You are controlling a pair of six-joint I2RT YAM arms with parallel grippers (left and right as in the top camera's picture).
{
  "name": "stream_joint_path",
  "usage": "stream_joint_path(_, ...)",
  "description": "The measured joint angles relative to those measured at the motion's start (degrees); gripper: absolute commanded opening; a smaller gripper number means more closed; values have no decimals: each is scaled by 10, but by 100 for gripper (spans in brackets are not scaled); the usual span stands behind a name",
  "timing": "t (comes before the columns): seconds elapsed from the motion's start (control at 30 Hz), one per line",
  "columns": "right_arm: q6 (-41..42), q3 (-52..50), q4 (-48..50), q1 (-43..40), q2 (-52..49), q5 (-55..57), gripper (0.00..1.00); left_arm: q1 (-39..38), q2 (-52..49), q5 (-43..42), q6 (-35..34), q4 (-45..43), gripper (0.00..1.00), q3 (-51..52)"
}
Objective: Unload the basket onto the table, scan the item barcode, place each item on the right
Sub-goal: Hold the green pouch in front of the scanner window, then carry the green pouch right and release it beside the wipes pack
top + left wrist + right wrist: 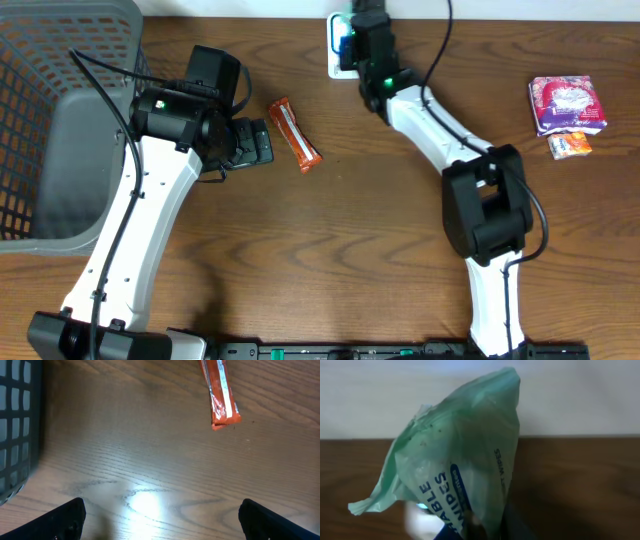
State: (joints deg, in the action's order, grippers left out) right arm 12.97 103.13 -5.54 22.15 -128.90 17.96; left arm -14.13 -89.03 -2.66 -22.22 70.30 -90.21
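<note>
Next, I set the pale green wipes packet down with my right gripper against the purple packet's edge facing the white scanner (535, 104). The green packet now hangs just above that scanner.
My right gripper (352, 47) is at the table's far edge, shut on a pale green wipes packet (465, 470) with blue lettering. The packet (345, 44) hangs just above a white scanner (334, 62), which appears in the right wrist view as a blurred white shape with a lit spot (422, 519). The right gripper (490, 531) pinches the packet's lower end, and its fingertips are mostly hidden by the wrapper. My left gripper (262, 143) hovers open over bare wood with nothing between its fingers (67, 520). An orange snack bar (295, 135) lies just beyond it (220, 395).
A grey mesh basket (60, 120) fills the left side of the table, and its wall shows at the left edge of the left wrist view (15, 425). A purple packet (566, 103) and a small orange packet (570, 145) lie at the far right.
</note>
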Motion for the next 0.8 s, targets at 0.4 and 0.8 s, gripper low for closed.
stream_joint_path(0.4, -85, 3, -302, -186, 112, 64, 1, 0, 0, 0, 0, 0, 98, 0)
stream_joint_path(0.8, -230, -26, -334, -337, 46, -122, 1, 0, 0, 0, 0, 0, 98, 0)
